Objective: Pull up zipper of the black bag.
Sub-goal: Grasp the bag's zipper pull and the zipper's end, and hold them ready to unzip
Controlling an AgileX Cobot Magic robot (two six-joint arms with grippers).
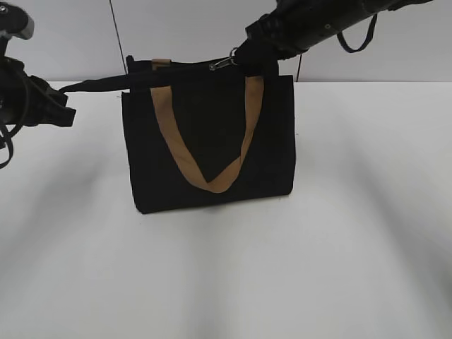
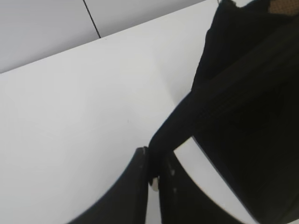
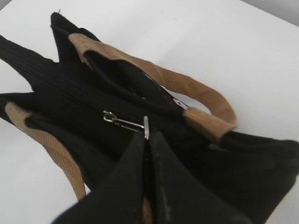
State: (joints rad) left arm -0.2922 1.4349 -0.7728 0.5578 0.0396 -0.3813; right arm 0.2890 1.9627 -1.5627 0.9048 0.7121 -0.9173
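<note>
Next, the right gripper releases the metal zipper pull, now held on top of the bag, just above the tan handle's end (image 1: pixel 253 71) nearest my right arm.
The black bag (image 1: pixel 212 148) with tan handles (image 1: pixel 205 176) stands upright on the white table. My left gripper (image 2: pixel 153 161) is shut on a black strap tab (image 2: pixel 177 123) at the bag's left end and holds it stretched out to the left (image 1: pixel 92 86). My right gripper (image 3: pixel 147 137) is shut on the metal zipper pull (image 3: pixel 126 122) on top of the bag; the pull also shows in the exterior view (image 1: pixel 222 62), right of the top's middle. The bag also fills the right wrist view (image 3: pixel 93 102).
The white table (image 1: pixel 353 247) spreads round the bag. A pale wall with a dark vertical seam (image 1: pixel 116 35) stands behind. The right arm (image 1: pixel 318 25) reaches in from the upper right, the left arm (image 1: pixel 28 106) from the left edge.
</note>
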